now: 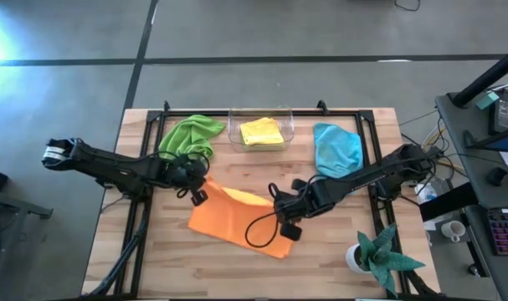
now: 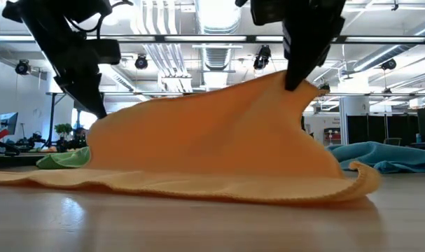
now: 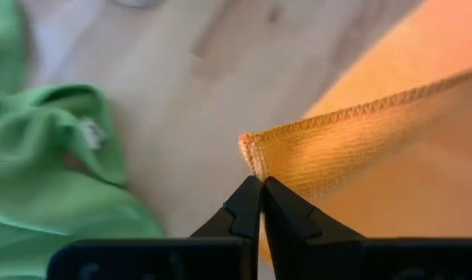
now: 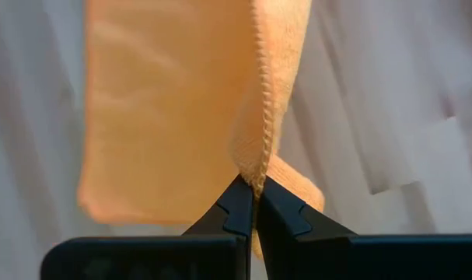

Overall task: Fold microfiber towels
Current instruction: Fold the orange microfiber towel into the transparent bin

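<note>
The robot's left gripper should release the orange towel's corner partway down the towel's short edge (image 1: 194,214), closer to the table's near side.
The orange towel (image 1: 237,219) lies in the middle of the table with its far edge raised and its near edge (image 2: 198,187) on the wood. My left gripper (image 1: 199,188) is shut on the towel's far left corner; its tip also shows in the low view (image 2: 99,112). My right gripper (image 1: 279,205) is shut on the far edge farther right; its tip also shows in the low view (image 2: 293,84). A lime green towel (image 1: 189,135) lies crumpled at the far left, a yellow one (image 1: 260,131) in a clear bin, and a light blue one (image 1: 337,149) at the far right. My left gripper pinches the orange towel's stitched corner (image 3: 255,159) between its two fingers (image 3: 243,204). In the low view it comes from above. The corner is lifted off the table, and the cloth slopes down from it to the near edge. My right gripper pinches the orange towel's stitched edge (image 4: 259,159) between its two fingers (image 4: 237,204), where the cloth bunches in a fold. In the low view it comes from above. This part (image 2: 286,87) is the towel's highest point, and the cloth falls away from it to the table.
A clear bin (image 1: 287,125) stands at the far middle. A teal spiky plant in a white pot (image 1: 375,255) stands at the near right corner. A black cable (image 1: 258,230) loops over the orange towel. There is bare wood (image 1: 170,259) along the near edge.
</note>
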